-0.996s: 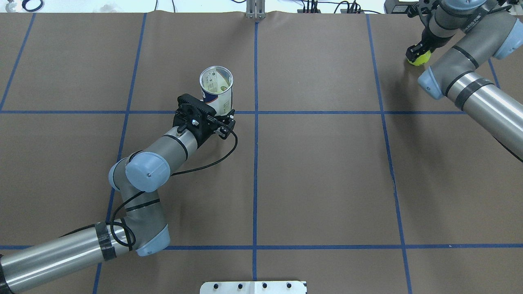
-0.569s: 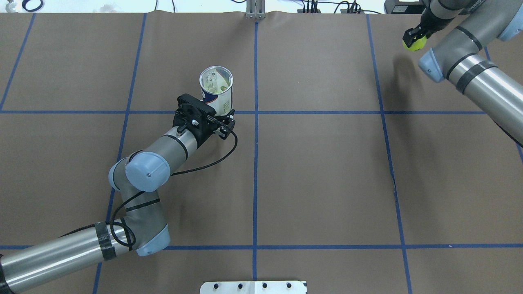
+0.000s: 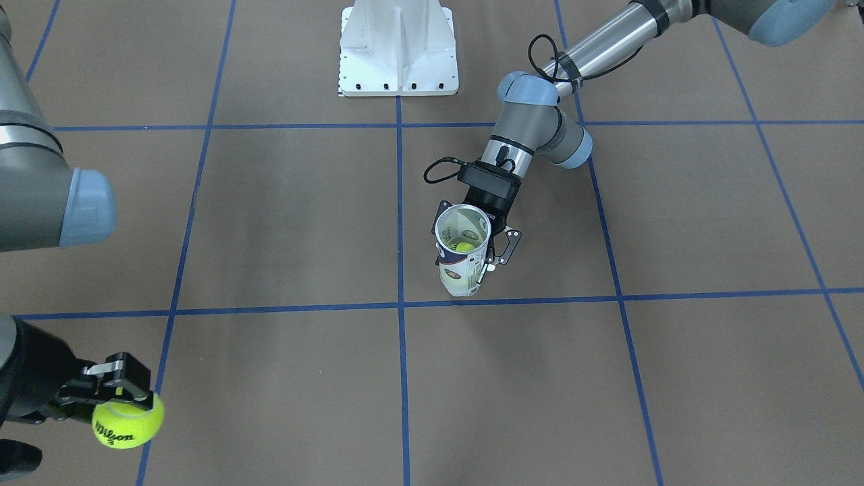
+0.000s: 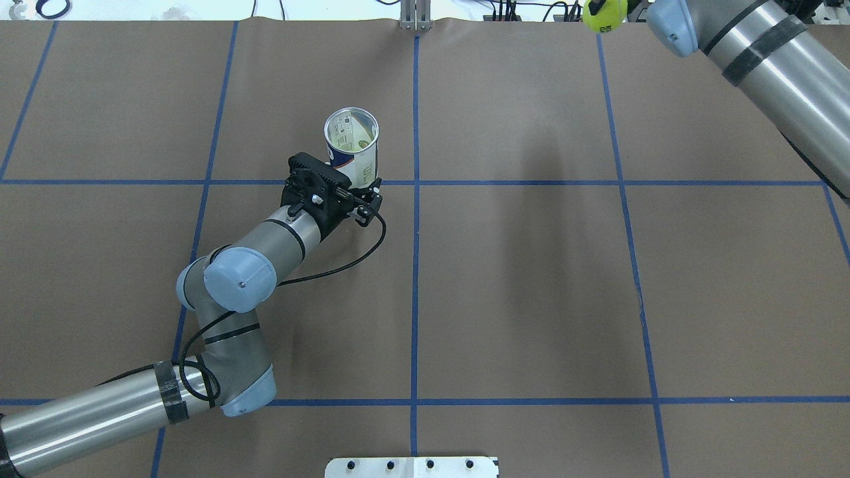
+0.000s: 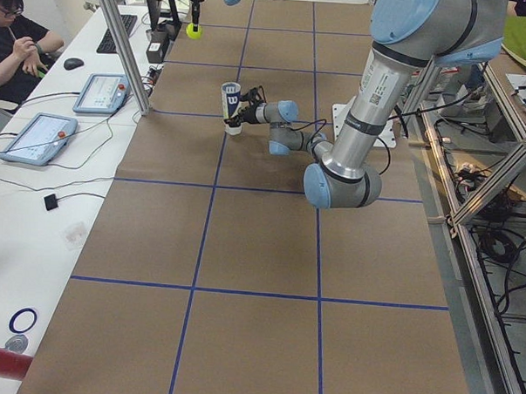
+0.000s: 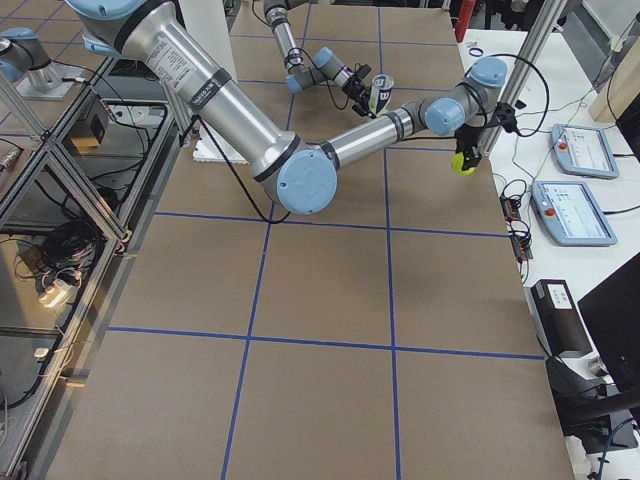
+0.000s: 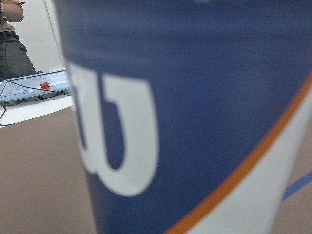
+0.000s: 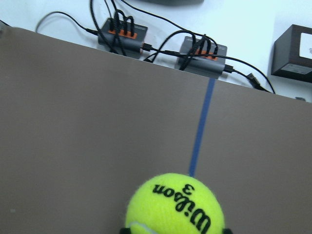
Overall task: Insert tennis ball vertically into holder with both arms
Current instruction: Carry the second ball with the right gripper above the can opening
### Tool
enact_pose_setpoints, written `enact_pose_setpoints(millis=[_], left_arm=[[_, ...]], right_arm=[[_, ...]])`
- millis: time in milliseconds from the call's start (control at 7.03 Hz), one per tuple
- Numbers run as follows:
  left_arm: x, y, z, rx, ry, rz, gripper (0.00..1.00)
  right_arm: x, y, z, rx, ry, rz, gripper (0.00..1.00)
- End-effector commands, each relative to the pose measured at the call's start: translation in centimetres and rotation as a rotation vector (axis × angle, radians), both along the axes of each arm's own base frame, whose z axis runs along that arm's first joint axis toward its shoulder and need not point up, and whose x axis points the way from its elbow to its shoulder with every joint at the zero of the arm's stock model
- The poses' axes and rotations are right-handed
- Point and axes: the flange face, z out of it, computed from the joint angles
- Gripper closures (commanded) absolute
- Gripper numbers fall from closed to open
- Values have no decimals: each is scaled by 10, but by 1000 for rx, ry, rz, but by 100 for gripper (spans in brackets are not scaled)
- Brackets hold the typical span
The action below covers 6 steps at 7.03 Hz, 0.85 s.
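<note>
Next, my right gripper releases the tennis ball in the holder's open top [image 3: 463,227], over the yellow ball that is already inside. The tennis ball is still held above the table.
The holder [image 4: 352,147] is a clear tube with a navy and white label. It stands upright and open-topped on the table, also in the front view [image 3: 462,256], with a yellow ball [image 3: 464,247] inside. My left gripper [image 4: 360,191] is shut on its lower part, and the label [image 7: 195,122] fills the left wrist view. My right gripper [image 3: 123,398] is shut on a yellow Wilson tennis ball [image 3: 126,421] and holds it in the air over the table's far right area. The ball also shows in the overhead view [image 4: 603,14] and the right wrist view [image 8: 175,204].
The white pedestal base [image 3: 397,47] sits at the robot's side of the table. Power strips with cables [image 8: 122,31] lie past the far table edge. An operator [image 5: 13,29] and control tablets [image 5: 39,137] are beside the table. Blue tape lines grid the brown surface.
My right gripper has lifted the tennis ball off the table and carried it up and leftward in the overhead view. The left arm and holder have not moved.
</note>
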Motion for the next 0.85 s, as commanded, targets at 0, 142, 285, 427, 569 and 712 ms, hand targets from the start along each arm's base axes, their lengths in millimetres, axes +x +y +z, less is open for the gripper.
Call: enact_pose_setpoints(millis=[0,142,285,427,569,712], left_arm=[[0,0,-1,0,1,1,23],[0,0,-1,0,1,1,23],[0,0,-1,1,2,1,23],[1,1,-1,1,2,2,23],[2,2,-3,1,6,4,23],[2,2,-4,2,8,4,23]], right_arm=[[-81,75,-141,-174,-178,23,100],[-111,97,-191,-255,-210,24,100],[-132,116,-217,-295,-216,0,100],[-157,134,-226,-321,-216,-24,100],[-182,149,-224,-321,-201,-45,100],[-195,156,-223,-314,-190,-46,100]])
